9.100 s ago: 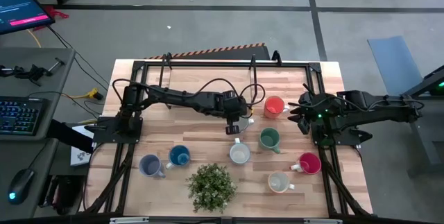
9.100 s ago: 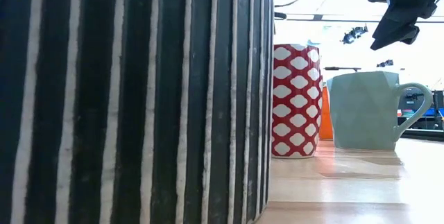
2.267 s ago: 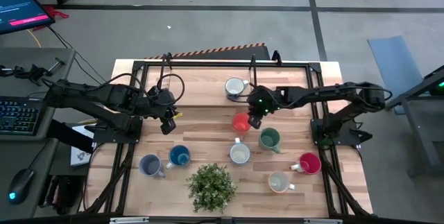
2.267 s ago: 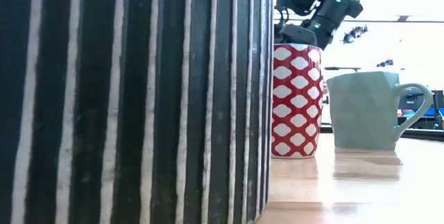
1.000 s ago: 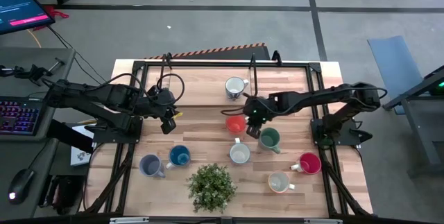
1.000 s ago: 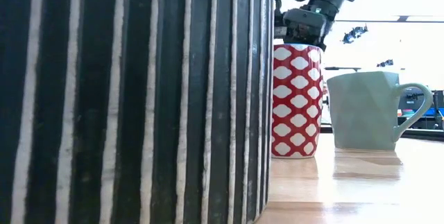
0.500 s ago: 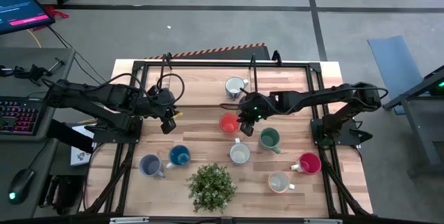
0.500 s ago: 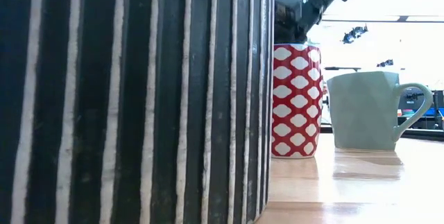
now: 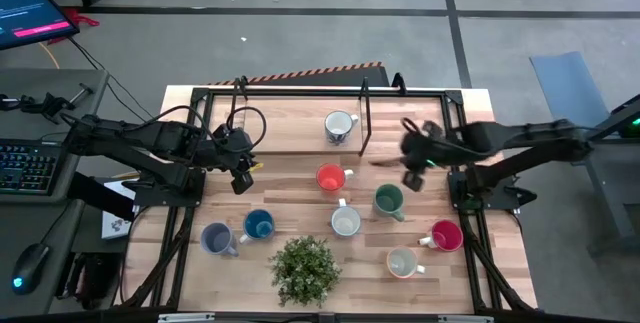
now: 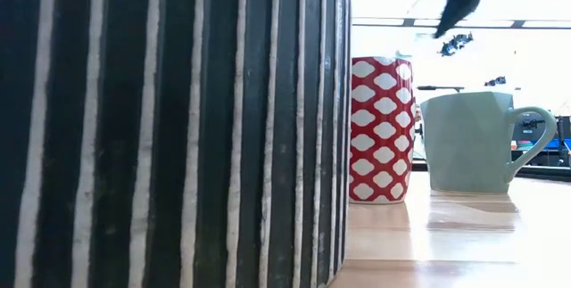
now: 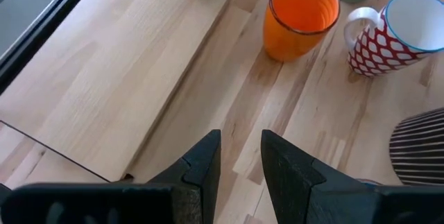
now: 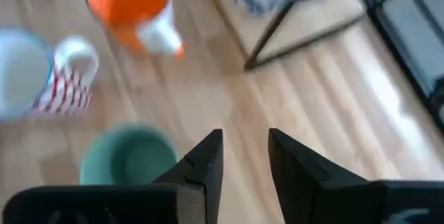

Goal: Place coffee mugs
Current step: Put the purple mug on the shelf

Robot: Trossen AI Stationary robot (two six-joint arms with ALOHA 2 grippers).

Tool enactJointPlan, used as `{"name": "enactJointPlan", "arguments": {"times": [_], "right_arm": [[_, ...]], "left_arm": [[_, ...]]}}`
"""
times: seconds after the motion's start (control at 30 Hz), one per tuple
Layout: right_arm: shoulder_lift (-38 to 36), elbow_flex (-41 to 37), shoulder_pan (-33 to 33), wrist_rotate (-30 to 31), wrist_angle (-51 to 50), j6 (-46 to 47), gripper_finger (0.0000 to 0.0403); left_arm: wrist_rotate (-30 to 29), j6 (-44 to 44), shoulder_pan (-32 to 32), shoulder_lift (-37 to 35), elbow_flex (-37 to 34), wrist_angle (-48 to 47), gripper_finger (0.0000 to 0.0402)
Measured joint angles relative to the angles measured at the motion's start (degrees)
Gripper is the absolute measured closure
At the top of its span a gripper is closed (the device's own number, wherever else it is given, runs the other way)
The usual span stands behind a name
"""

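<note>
The robot's left gripper will next move to the grey-blue mug and close on the mug's rim [image 9: 231, 228], on the side facing the shelf.
The orange mug [image 9: 330, 177] stands upright on the table's middle, also seen in the left wrist view [image 11: 300, 16] and the right wrist view [image 12: 132, 5]. A white-and-blue mug [image 9: 340, 125] stands farther back. The green mug [image 9: 388, 200], a red-and-white patterned mug [image 9: 345, 222], a red mug [image 9: 445, 235], a cream mug [image 9: 402, 262], a blue mug [image 9: 259, 225] and a grey-blue mug [image 9: 216, 238] stand nearer. My right gripper [image 12: 245, 137] hangs open above the table, right of the orange mug [image 9: 412, 178]. My left gripper [image 11: 241, 137] waits open at the left [image 9: 240, 178].
A leafy plant [image 9: 304, 268] in a black striped pot [image 10: 169, 127] stands at the near middle and fills most of the low view. A black metal frame [image 9: 365, 118] borders the table's far part. Bare wood lies between the left gripper and the orange mug.
My right gripper has drawn back from the orange mug toward the table's right edge and has risen. The orange mug has shifted a little toward the table's left and now stands alone and upright.
</note>
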Motion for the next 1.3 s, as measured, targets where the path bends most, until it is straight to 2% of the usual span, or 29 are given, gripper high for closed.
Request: {"name": "enactJointPlan", "arguments": {"times": [0.13,0.23,0.3,0.37,0.47,0.63,0.87,1.0,1.1,1.3], "right_arm": [[-12.3,-12.42,6.05,-3.68,5.16,6.19,0.0307],[-20.79,-22.41,9.62,-3.49,15.25,9.29,0.0307],[-25.41,-28.12,10.99,-2.54,23.4,9.4,0.0307],[-29.07,-32.65,11.52,-0.57,30.48,9.37,0.0307],[-32.85,-36.91,11.49,2.03,36.23,9.51,0.0307],[-34.49,-38.25,10.92,4.38,37.5,12.31,0.0307],[-34.32,-38.25,10.92,7.68,37.72,14.07,0.0307],[-34.32,-38.25,10.92,8.34,37.72,17.25,0.0307],[-34.32,-38.25,10.92,8.45,37.7,19.58,0.0307],[-34.3,-38.25,10.92,8.72,37.7,20.5,0.0307]], "left_arm": [[0.38,0.34,-0.01,0.0,-0.01,-0.01,0.0307],[2.97,0.34,-0.01,0.01,0.0,-0.01,0.0307],[6.58,-0.18,-0.04,-0.01,0.0,-0.12,0.0307],[12.83,-0.73,-0.98,-0.01,0.0,-0.88,0.0307],[18.46,-4.77,-4.47,-0.7,0.0,-4.12,0.0307],[17.41,-16.1,-13.53,-1.29,0.02,-11.44,0.0307],[13.46,-25.93,-28.21,-0.93,0.02,-14.32,0.0307],[9.85,-27.68,-36.41,0.16,0.02,-14.87,0.0307],[7.09,-28.17,-41.42,2.06,-0.01,-18.63,0.0307],[6.67,-29.02,-47.72,4.46,-4.17,-19.05,0.0307]]}}
